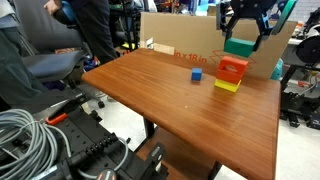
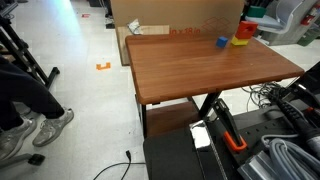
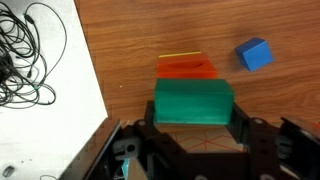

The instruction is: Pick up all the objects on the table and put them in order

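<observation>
The robot's gripper needs to let go of the green block, now held just above the stack, on top of the red block [image 1: 236,56] [image 3: 188,74], above the yellow block.
My gripper [image 1: 240,40] is shut on a green block [image 1: 240,46] and holds it in the air just above a stack: two red blocks [image 1: 233,68] on a yellow block [image 1: 227,85]. In the wrist view the green block [image 3: 193,102] sits between my fingers [image 3: 193,118], with a red block [image 3: 187,68] and the yellow edge [image 3: 180,56] below it. A small blue cube [image 1: 197,74] lies on the wooden table [image 1: 170,105] beside the stack; it also shows in the wrist view [image 3: 254,54] and in an exterior view [image 2: 222,42].
A large cardboard box [image 1: 190,35] stands along the table's far edge. Cables [image 3: 30,55] lie on the floor beyond the table's side. Chairs and people [image 1: 50,40] are off to one side.
</observation>
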Controlling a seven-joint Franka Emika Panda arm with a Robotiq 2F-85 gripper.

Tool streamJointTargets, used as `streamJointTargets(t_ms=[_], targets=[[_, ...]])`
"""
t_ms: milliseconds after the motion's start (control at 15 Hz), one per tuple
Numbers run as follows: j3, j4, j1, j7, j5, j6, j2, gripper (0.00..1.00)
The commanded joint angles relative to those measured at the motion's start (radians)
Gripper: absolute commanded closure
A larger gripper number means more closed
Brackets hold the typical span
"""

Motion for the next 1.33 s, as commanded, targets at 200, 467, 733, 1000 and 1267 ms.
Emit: streamJointTargets(t_ms=[200,467,733,1000,1267], targets=[[0.027,0.057,-0.021,-0.025,-0.009,-0.037,0.046,0.57],[0.028,0.077,-0.022,-0.023,-0.007,-0.05,0.055,0.57],[0.023,0.081,-0.02,-0.023,-0.015,-0.056,0.059,0.57],[0.022,0.084,-0.02,-0.021,-0.017,-0.073,0.066,0.57],[0.018,0.098,-0.021,-0.01,-0.014,-0.083,0.073,0.57]])
